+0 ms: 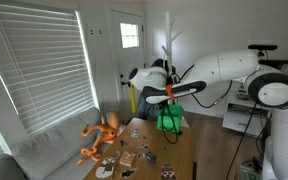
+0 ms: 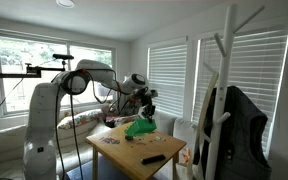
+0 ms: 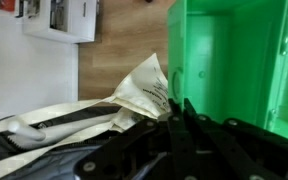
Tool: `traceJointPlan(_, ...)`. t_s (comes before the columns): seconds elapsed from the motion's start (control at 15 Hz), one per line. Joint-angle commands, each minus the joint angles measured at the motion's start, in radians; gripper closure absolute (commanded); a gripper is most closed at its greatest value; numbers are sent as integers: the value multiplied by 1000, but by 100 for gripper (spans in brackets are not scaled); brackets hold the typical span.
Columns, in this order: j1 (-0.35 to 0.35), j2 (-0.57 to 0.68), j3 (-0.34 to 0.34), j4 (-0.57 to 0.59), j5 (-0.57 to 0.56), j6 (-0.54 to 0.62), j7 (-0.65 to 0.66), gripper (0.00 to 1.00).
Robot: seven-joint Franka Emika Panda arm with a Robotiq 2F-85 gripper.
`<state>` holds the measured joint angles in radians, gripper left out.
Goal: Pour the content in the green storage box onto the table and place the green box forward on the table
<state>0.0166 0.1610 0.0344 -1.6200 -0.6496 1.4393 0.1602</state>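
Note:
The green storage box, now hanging tilted above the table, will be let go by my gripper on the far end of the wooden table [image 1: 147,121], over toward the white door.
The green storage box [image 1: 170,120] hangs tilted in the air above the wooden table [image 1: 179,150], held by my gripper [image 1: 170,100]. It also shows in an exterior view [image 2: 139,127], under the gripper [image 2: 144,103]. In the wrist view the box [image 3: 234,60] fills the right side, its open inside facing the camera. My gripper's fingers [image 3: 181,108] are shut on the box's rim. A cream cloth bag on the coat rack shows beside the box's edge.
An orange octopus plush [image 1: 102,135] sits on the grey sofa [image 1: 44,150]. Several small items [image 1: 134,158] lie on the table's near end. A dark object [image 2: 152,158] lies on the table. A coat rack [image 2: 224,100] stands nearby.

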Motion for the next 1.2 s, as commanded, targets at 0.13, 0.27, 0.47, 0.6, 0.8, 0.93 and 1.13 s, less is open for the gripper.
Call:
traceJointPlan(0.13, -80, 52, -94, 139, 192, 3, 42, 99)
traceJointPlan(0.27, -72, 21, -101, 89, 160, 8, 21, 94)
traceJointPlan(0.47, -76, 43, -111, 132, 194, 7, 49, 94)
traceJointPlan(0.6, -108, 19, -110, 105, 284, 152, -9, 99)
traceJointPlan(0.8, -146, 42, -130, 113, 357, 323, -102, 99)
traceJointPlan(0.93, -178, 78, -138, 136, 448, 421, -173, 99)
traceJointPlan(1.13, -229, 137, -136, 163, 625, 499, -297, 99)
